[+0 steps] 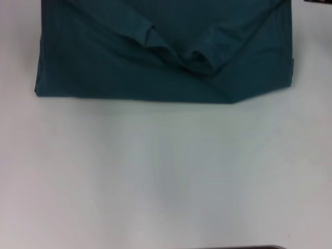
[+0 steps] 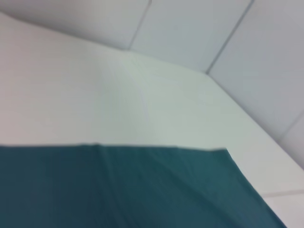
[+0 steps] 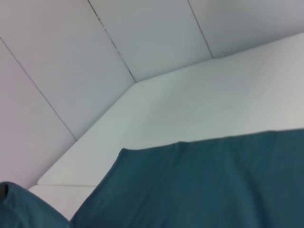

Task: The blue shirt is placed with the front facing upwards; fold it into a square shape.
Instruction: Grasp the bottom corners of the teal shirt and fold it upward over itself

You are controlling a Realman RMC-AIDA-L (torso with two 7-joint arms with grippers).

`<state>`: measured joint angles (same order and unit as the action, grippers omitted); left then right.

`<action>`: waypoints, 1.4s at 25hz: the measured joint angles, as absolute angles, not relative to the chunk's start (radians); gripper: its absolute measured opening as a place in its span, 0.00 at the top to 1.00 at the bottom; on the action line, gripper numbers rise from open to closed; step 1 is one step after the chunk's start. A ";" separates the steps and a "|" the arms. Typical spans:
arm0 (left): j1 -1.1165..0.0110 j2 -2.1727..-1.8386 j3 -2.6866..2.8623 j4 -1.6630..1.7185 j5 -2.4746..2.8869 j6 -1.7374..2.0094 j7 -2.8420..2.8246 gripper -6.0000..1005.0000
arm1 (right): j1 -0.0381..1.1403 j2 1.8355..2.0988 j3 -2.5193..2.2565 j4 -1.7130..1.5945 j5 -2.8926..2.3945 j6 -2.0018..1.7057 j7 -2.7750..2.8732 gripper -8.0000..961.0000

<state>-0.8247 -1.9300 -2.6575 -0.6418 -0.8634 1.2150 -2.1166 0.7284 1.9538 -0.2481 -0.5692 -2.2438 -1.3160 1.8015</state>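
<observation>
The robot's left gripper will release the blue shirt's lifted corner on the flat layer (image 1: pixel 72 21) underneath, just inside its side edge.
The blue shirt (image 1: pixel 155 57) lies on the white table at the far side of the head view, a dark teal slab with loose folds near the middle. Its near edge runs mostly straight, then slants away at the right. No lettering or collar shows. A flat teal stretch of the blue shirt (image 2: pixel 118 190) fills the lower part of the left wrist view, and the blue shirt (image 3: pixel 204 185) also spreads across the right wrist view. A bit of the right gripper appears at the top right corner of the head view.
A broad bare stretch of white table (image 1: pixel 166 176) lies between the shirt and me. A dark strip (image 1: pixel 249 247) shows at the bottom edge of the head view. Pale panelled walls (image 3: pixel 71 57) rise beyond the table's edges.
</observation>
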 joint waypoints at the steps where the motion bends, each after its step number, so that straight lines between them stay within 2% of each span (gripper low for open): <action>1: -0.828 -1.930 -2.656 -0.639 -0.875 1.196 -2.116 0.99 | 0.735 1.955 -0.270 -0.569 -2.228 -1.297 1.801 0.96; 9: -0.837 -1.934 -2.651 -0.628 -0.942 1.096 -2.108 0.99 | 0.760 1.962 -0.346 -0.569 -2.158 -1.206 1.804 0.96; 16: -0.783 -1.960 -2.659 -0.556 -1.016 0.982 -2.029 0.99 | 0.747 2.009 -0.347 -0.532 -2.141 -1.098 1.735 0.96; 22: -0.734 -1.986 -2.660 -0.510 -1.126 0.912 -1.921 0.99 | 0.741 2.030 -0.348 -0.457 -2.090 -1.004 1.632 0.95; 35: -0.693 -2.045 -2.650 -0.502 -1.147 0.888 -1.854 0.99 | 0.721 2.044 -0.350 -0.398 -2.079 -0.897 1.560 0.90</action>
